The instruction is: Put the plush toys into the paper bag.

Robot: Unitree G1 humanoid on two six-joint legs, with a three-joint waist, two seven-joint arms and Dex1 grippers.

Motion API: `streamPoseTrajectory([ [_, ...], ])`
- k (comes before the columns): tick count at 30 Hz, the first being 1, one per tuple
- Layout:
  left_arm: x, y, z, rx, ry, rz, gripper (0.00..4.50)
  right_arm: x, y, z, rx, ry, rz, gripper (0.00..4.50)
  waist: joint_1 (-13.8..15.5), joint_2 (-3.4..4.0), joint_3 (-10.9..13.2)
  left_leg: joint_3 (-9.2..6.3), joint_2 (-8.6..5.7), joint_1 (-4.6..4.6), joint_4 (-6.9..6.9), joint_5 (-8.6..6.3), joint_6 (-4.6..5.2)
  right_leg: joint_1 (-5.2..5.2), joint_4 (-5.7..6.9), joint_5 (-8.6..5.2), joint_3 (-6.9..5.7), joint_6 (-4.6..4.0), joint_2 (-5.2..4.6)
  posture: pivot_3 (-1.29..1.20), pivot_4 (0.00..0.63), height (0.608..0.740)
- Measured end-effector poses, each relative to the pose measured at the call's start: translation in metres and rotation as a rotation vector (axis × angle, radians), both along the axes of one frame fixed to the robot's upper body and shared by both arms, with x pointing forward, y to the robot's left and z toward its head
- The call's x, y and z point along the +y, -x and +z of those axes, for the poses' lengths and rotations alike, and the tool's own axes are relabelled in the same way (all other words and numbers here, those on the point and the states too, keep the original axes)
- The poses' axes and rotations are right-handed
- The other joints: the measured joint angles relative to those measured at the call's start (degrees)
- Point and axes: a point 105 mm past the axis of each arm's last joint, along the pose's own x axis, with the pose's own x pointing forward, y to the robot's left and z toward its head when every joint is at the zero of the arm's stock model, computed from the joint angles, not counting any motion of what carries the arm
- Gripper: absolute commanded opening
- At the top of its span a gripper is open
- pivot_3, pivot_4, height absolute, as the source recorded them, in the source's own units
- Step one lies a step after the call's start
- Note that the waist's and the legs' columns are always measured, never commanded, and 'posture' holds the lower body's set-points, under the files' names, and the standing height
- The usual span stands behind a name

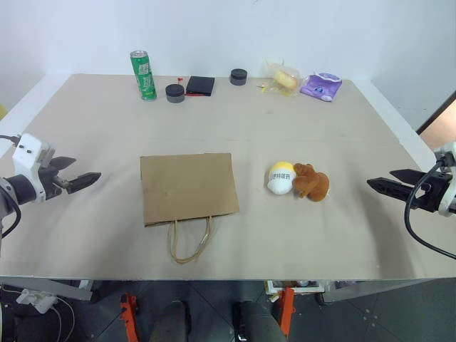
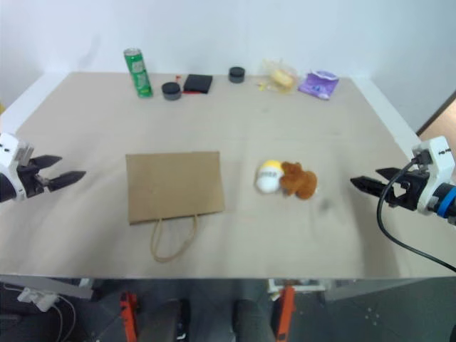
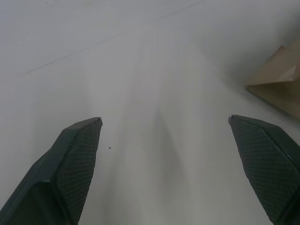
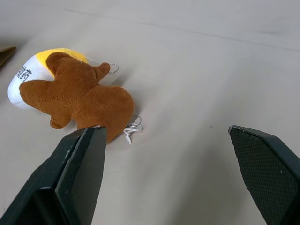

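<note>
The robot's left gripper should next go to the paper bag's looped handle [image 1: 174, 229] and close near the end of the handle closest to that left gripper.
The paper bag [image 1: 189, 187] lies flat mid-table, brown kraft, its looped handles [image 1: 189, 241] toward the near edge. To its right lie the two plush toys, touching: a white egg-shaped one with a yellow top [image 1: 281, 177] and a brown furry animal [image 1: 311, 182]. My left gripper [image 1: 80, 175] hovers open over the left side of the table, well left of the bag, whose corner [image 3: 280, 79] shows in the left wrist view. My right gripper [image 1: 385, 181] stands open to the right of the toys, pointing at the brown plush [image 4: 77, 99].
Along the table's far edge stand a green can [image 1: 143, 74], two dark round lids [image 1: 174, 92] [image 1: 239, 76], a black wallet [image 1: 200, 85], a yellow item in clear wrap [image 1: 283, 78] and a purple pouch [image 1: 321, 86]. Bare tabletop [image 1: 342, 142] surrounds the bag and toys.
</note>
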Motion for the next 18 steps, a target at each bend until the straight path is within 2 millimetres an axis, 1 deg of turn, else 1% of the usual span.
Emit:
streamPoseTrajectory([
  [4,-0.007,-0.004,0.006,-0.035,0.021,-0.026,4.47,0.001,0.005,0.002,-0.021,-0.009,0.042,4.50,0.01,0.00,0.00,0.02,-0.01,0.00,0.14,0.00,0.00,0.01,0.09,0.00,0.05,0.00,0.00,0.00,0.150,0.740],
  [5,-0.023,-0.004,0.021,-0.131,-0.003,-0.124,4.47,0.030,0.026,0.025,-0.094,-0.108,0.269,4.50,0.01,0.06,0.04,0.00,0.01,-0.04,0.28,0.00,0.00,-0.02,0.27,0.01,0.07,0.02,0.02,0.00,0.150,0.740],
  [6,-0.030,-0.003,0.025,-0.152,-0.014,-0.159,4.47,0.045,0.031,0.031,-0.105,-0.118,0.356,4.50,0.01,0.06,0.03,-0.01,0.03,0.06,0.34,-0.01,-0.01,0.04,0.40,-0.01,0.08,0.05,0.04,0.00,0.150,0.740],
  [7,-0.033,-0.003,0.027,-0.160,-0.018,-0.175,4.47,0.050,0.032,0.034,-0.109,-0.123,0.382,4.50,0.01,0.06,0.03,-0.02,0.03,0.06,0.35,0.00,-0.01,0.04,0.41,-0.01,0.08,0.06,0.05,0.00,0.150,0.740],
  [8,-0.067,0.000,0.039,-0.231,-0.038,-0.314,4.47,0.095,0.053,0.052,-0.140,-0.128,0.636,4.50,0.00,0.06,0.03,-0.04,0.13,0.10,0.42,0.00,-0.01,0.08,0.42,-0.04,0.08,-0.08,0.12,0.00,0.150,0.740],
  [9,-0.086,0.002,0.041,-0.257,-0.046,-0.388,4.47,0.113,0.061,0.058,-0.158,-0.113,0.738,4.50,0.00,0.06,0.03,-0.02,0.17,0.11,0.46,0.00,0.00,0.10,0.42,-0.07,0.07,-0.17,0.14,0.00,0.150,0.740],
  [10,-0.089,0.002,0.042,-0.260,-0.048,-0.400,4.47,0.115,0.062,0.059,-0.162,-0.110,0.751,4.50,0.00,0.06,0.03,-0.01,0.18,0.11,0.48,0.00,0.00,0.10,0.42,-0.07,0.07,-0.18,0.14,0.00,0.150,0.740],
  [12,-0.115,0.009,0.038,-0.295,-0.074,-0.507,4.47,0.135,0.072,0.063,-0.174,-0.090,0.864,4.50,-0.02,0.02,0.01,0.08,0.22,0.17,0.54,0.00,-0.01,0.15,0.42,-0.03,0.07,-0.23,0.12,0.00,0.150,0.740],
  [13,-0.122,0.011,0.037,-0.308,-0.080,-0.539,4.47,0.141,0.074,0.061,-0.170,-0.087,0.893,4.50,-0.02,0.02,0.01,0.11,0.22,0.19,0.55,0.00,-0.01,0.17,0.42,-0.03,0.08,-0.24,0.11,0.00,0.150,0.740],
  [14,-0.133,0.013,0.036,-0.351,-0.098,-0.590,4.47,0.152,0.077,0.055,-0.154,-0.082,0.942,4.50,0.00,0.01,0.01,0.11,0.22,0.16,0.59,0.00,-0.01,0.15,0.42,-0.02,0.07,-0.25,0.12,0.00,0.150,0.740],
  [17,-0.140,0.017,0.039,-0.417,-0.144,-0.634,4.47,0.160,0.079,0.048,-0.129,-0.089,0.978,4.50,0.01,0.01,0.01,0.14,0.22,0.11,0.61,0.00,0.00,0.10,0.42,0.00,0.09,-0.28,0.12,0.00,0.150,0.740],
  [18,-0.142,0.021,0.041,-0.474,-0.203,-0.668,4.47,0.161,0.078,0.045,-0.128,-0.083,0.980,4.50,0.01,0.01,0.01,0.17,0.22,0.10,0.61,0.00,0.00,0.08,0.42,0.01,0.10,-0.28,0.12,0.00,0.150,0.740],
])
